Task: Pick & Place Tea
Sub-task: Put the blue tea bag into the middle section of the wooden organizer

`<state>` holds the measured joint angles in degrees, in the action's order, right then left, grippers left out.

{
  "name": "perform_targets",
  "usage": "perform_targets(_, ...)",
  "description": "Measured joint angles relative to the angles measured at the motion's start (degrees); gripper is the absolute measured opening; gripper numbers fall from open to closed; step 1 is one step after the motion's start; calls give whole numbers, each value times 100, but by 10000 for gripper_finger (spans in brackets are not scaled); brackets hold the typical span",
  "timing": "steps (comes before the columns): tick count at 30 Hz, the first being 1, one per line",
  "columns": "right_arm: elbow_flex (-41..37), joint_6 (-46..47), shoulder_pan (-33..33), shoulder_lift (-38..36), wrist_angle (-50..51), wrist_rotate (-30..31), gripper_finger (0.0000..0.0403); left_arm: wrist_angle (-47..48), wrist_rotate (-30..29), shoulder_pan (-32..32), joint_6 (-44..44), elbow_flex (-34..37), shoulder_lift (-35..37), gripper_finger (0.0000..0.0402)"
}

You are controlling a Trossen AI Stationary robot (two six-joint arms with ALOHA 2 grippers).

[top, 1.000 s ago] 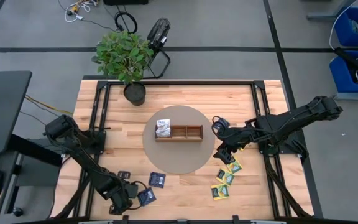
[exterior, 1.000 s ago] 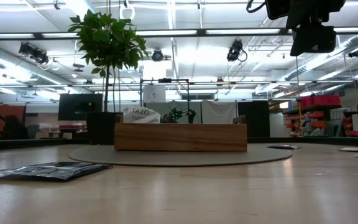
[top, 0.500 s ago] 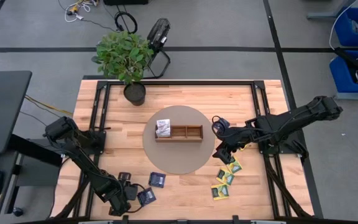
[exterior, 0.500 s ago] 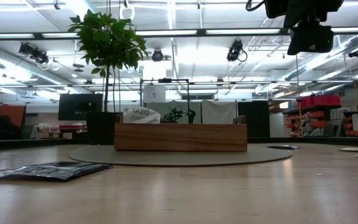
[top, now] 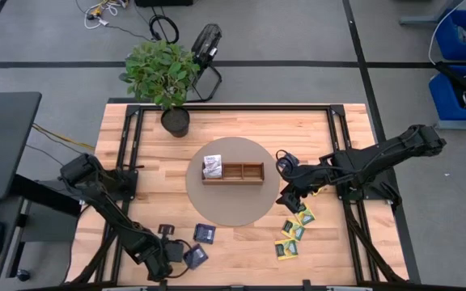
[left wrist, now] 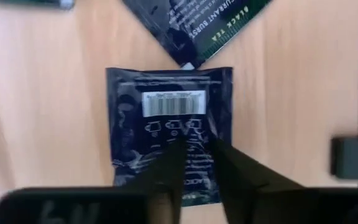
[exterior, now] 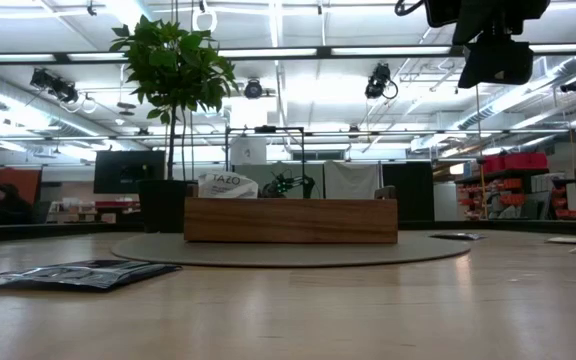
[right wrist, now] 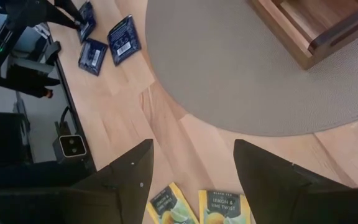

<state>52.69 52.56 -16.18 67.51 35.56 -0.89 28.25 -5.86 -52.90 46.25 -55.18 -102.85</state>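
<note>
The barcode packet's far edge meets the corner of another dark packet. My left gripper should pull the barcode packet clear, then open wide and pinch its lower half (left wrist: 194, 157).
Three dark blue tea packets lie flat on the wood near the table's front left (top: 165, 231) (top: 205, 234) (top: 194, 255). My left gripper (top: 176, 257) (left wrist: 197, 152) is down on the last of these, the barcode packet (left wrist: 169, 118), its fingers nearly together. Another dark packet's corner (left wrist: 191, 37) meets the barcode packet's far edge. My right gripper (top: 288, 196) (right wrist: 194, 186) hangs open above the wood by the grey mat's edge (right wrist: 241, 93), over yellow-green packets (top: 294, 230). On the mat stands the wooden tray (top: 233, 172), with a white packet (top: 211, 166) in its left compartment. My left gripper comes down steeply from above onto the barcode packet's face (left wrist: 194, 134), below the barcode. Its two fingertips (left wrist: 174, 152) stand close together on the foil with a narrow strip of packet between them. The packet lies flat on the table.
A potted plant (top: 162, 73) stands at the table's far left, beyond the round grey mat (top: 229, 210). Black frame rails run along both sides (top: 128, 162) (top: 348, 210). Bare wood lies between the blue and the yellow-green packets (top: 241, 242).
My left gripper has sunk a little onto the barcode packet near the front edge. The dark packet next to it has turned about slightly on the wood and now lies more like a diamond. The right arm has kept still.
</note>
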Motion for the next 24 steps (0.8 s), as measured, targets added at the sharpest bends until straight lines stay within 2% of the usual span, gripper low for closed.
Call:
perform_targets(4, 0, -12, 2, 0, -1, 0, 231, -314, 75, 2, -14, -6, -93, 22)
perform_targets(7, 0, -31, 1, 0, 0, 0, 231, -304, 95, 11, -21, -4, -76, 7)
perform_targets(13, 0, -58, -1, 0, 2, 0, 231, 92, 103, 22, 58, 49, 255, 28)
perform_targets(24, 0, -120, 2, 0, -13, -1, 231, 880, -159, 22, 310, 56, 1205, 91)
